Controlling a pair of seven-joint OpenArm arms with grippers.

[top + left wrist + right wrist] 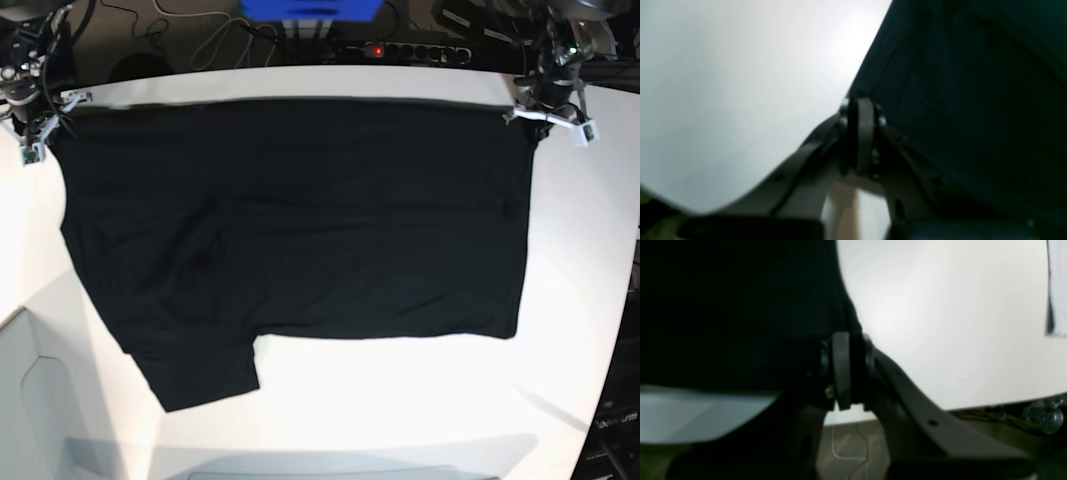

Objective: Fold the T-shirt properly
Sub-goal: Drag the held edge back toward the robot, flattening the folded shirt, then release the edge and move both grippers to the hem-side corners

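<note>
My right gripper should release the corner of the black T-shirt on the white part [78, 90] [836, 414] along the near edge of the table.
The black T-shirt [290, 220] lies spread on the white table [400, 400], plain side up, with one sleeve sticking out at the near left. No print or tags show. Its far edge is stretched between my two grippers. My left gripper [527, 113] is shut on the far right corner. In the left wrist view the gripper [862, 103] pinches the edge of the T-shirt [973, 100]. My right gripper [52, 118] is shut on the far left corner. In the right wrist view the gripper [846, 336] pinches the edge of the T-shirt [740, 306].
A power strip [405, 50] with a red light, a blue box [310, 10] and cables lie behind the table's far edge. The table's right edge [630, 250] curves close to the left arm. A grey surface [30, 400] lies at the near left.
</note>
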